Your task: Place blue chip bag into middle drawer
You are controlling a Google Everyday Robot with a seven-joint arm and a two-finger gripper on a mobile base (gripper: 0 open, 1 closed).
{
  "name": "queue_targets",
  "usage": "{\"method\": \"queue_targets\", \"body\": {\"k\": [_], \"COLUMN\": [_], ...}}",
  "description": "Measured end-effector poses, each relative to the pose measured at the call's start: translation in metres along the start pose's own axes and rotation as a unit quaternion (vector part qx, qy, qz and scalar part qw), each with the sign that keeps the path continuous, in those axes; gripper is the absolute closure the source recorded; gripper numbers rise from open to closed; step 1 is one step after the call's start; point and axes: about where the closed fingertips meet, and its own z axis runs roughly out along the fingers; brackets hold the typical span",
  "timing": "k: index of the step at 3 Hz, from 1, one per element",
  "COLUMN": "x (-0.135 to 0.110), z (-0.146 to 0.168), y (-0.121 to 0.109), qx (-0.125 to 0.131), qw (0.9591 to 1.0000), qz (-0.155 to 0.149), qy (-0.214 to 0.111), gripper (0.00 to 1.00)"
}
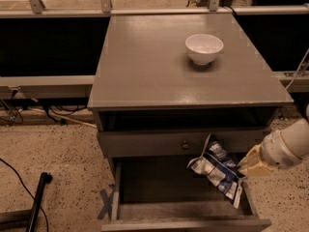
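Observation:
Next, the gripper releases the blue chip bag on the middle drawer's plank bottom [214,193], toward the side of the drawer nearest the robot's arm. The bag still hangs above the drawer floor.
The blue chip bag [217,170] is a crumpled dark blue and white foil bag. It hangs over the right side of the open middle drawer [159,187], a wide grey box with a plank floor. My gripper [244,168] comes in from the right on a white arm and is shut on the bag's right edge. The bag sits above the drawer floor, its lower end near the drawer's right wall.
A white bowl [204,48] stands on the grey cabinet top [145,66]. A closed drawer front with a small round knob [185,145] is just above the open drawer. A dark pole [36,202] and cables lie on the speckled floor at left.

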Motion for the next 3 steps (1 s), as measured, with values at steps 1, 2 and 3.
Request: {"method": "queue_targets", "body": {"k": [1, 2, 3], "x": [0.053, 0.070, 0.080], "z": [0.056, 0.090, 0.116], "y": [-0.009, -0.016, -0.024], "qx": [-0.017, -0.035, -0.048], "qw": [0.9968, 0.9934, 0.9912], "qz": [-0.062, -0.095, -0.106], "qy": [-0.048, -0.055, -0.064], "gripper": [1.00, 1.00, 1.00]}}
